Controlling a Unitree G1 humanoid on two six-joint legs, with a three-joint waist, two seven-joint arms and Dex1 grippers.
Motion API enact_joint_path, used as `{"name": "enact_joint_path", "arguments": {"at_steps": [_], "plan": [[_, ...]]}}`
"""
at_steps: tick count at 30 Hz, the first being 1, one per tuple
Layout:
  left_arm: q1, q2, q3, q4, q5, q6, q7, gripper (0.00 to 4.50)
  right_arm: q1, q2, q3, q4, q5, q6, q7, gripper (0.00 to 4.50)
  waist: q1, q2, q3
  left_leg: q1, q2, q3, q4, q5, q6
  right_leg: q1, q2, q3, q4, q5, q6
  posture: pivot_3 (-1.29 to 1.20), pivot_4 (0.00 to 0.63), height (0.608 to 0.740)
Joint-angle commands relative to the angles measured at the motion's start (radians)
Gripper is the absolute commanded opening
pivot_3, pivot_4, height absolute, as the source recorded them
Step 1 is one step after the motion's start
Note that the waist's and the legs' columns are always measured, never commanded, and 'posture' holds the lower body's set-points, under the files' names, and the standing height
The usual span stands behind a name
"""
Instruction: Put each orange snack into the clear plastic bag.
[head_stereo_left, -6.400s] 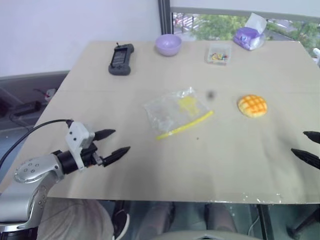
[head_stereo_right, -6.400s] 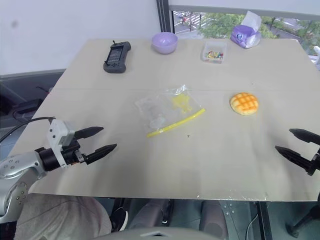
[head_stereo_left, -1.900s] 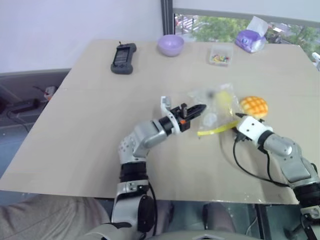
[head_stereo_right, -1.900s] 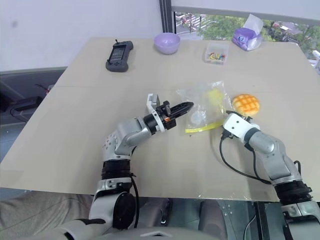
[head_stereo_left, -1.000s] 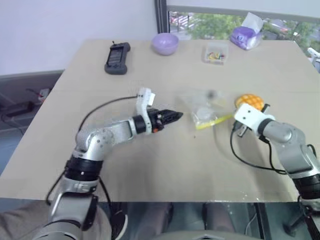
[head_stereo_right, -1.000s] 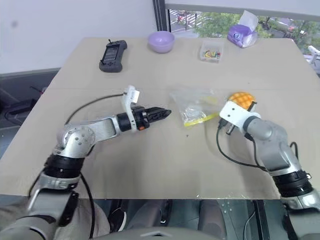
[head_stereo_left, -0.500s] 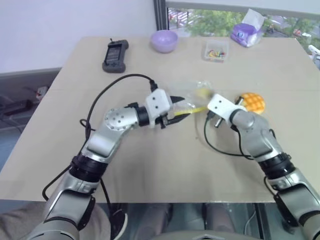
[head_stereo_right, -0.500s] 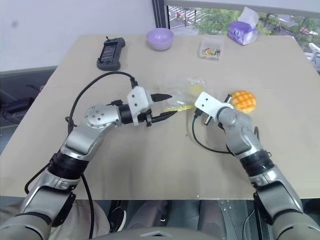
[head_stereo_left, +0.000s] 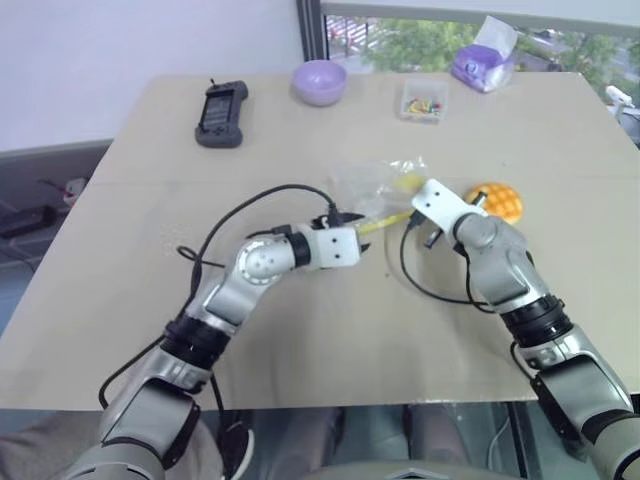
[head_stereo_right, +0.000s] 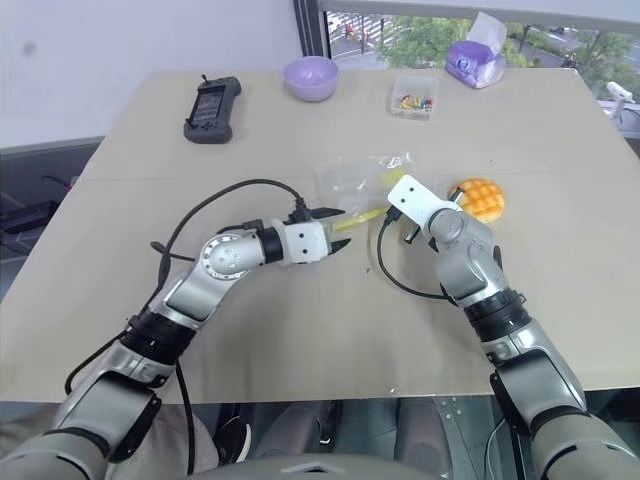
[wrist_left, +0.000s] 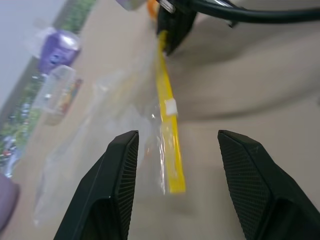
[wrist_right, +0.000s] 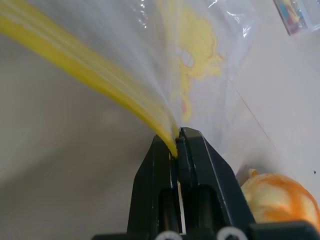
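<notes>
Next, I grip the yellow piece (wrist_left: 172, 137) next to the white slider with my left gripper, because my right gripper is pinching the bag's yellow plastic piece shut, and this will free my right gripper to open the bag.
The clear plastic bag (head_stereo_left: 372, 186) lies crinkled at mid-table, its yellow strip (head_stereo_left: 385, 218) running between my two grippers. My right gripper (wrist_right: 177, 134) is shut on one end of that strip. Around the strip's other end (wrist_left: 171, 181) stands my left gripper (wrist_left: 177, 136), open, its fingers on either side and not pinching it. In the head views the left gripper (head_stereo_right: 338, 229) sits just left of the bag. The orange snack (head_stereo_left: 500, 203), a domed bun with a crosshatch top, rests on the table right of the bag, close behind my right wrist, and shows again as the orange snack (wrist_right: 272, 199).
Along the far edge of the tan table (head_stereo_left: 300, 330) sit a black handheld device (head_stereo_left: 220, 100), a purple bowl (head_stereo_left: 320, 80), a small clear box of colourful bits (head_stereo_left: 421, 101) and a purple tissue pack (head_stereo_left: 481, 66). Black cables loop off both wrists.
My left wrist has rolled and moved left, then partly back right, so its open fingers now flank the strip's end. The right gripper brought the strip leftward, then held still.
</notes>
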Motion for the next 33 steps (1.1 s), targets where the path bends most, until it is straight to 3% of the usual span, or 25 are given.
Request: {"name": "enact_joint_path", "arguments": {"at_steps": [1, 9, 20, 26, 33], "plan": [[-0.021, -0.029, 0.03, 0.039, 0.047, -0.062, 0.08, 2.65, -0.026, 0.004, -0.01, -0.037, 0.002, 0.003, -0.007, 0.0, -0.001, 0.0, 0.0, 0.0, 0.0, 0.0, 0.0, 0.0, 0.0, 0.0, 0.0, 0.0, 0.0, 0.0, 0.0, 0.0, 0.15, 0.74], [-0.044, -0.039, -0.001, 0.155, 0.12, -0.15, 0.114, 2.65, -0.036, 0.015, -0.014, -0.047, 0.007, 0.018, -0.004, 0.0, -0.002, 0.0, 0.0, 0.0, 0.0, 0.0, 0.001, 0.0, 0.0, -0.001, 0.0, 0.0, 0.002, 0.0, 0.0, 0.0, 0.15, 0.74], [-0.04, -0.077, 0.034, 0.171, 0.142, -0.174, 0.189, 2.65, -0.034, 0.017, -0.011, -0.057, 0.013, 0.03, -0.005, 0.0, -0.002, 0.0, 0.0, -0.001, 0.0, 0.002, 0.002, 0.0, 0.0, -0.004, 0.0, 0.002, 0.007, 0.0, 0.0, 0.0, 0.15, 0.74], [-0.041, -0.082, 0.034, 0.182, 0.154, -0.178, 0.201, 0.08, -0.037, 0.016, -0.009, -0.055, 0.016, 0.027, -0.005, 0.0, -0.002, 0.0, 0.0, -0.001, 0.0, 0.002, 0.004, 0.0, -0.001, -0.004, 0.0, 0.003, 0.01, 0.0, 0.0, 0.0, 0.15, 0.74], [-0.05, -0.084, 0.036, 0.201, 0.179, -0.185, 0.229, 0.08, -0.037, 0.008, -0.005, -0.058, 0.016, 0.011, -0.003, 0.0, -0.002, 0.0, 0.0, -0.001, 0.0, 0.002, 0.006, 0.0, -0.001, -0.005, 0.0, 0.003, 0.012, 0.0, 0.0, 0.0, 0.15, 0.74]]}}
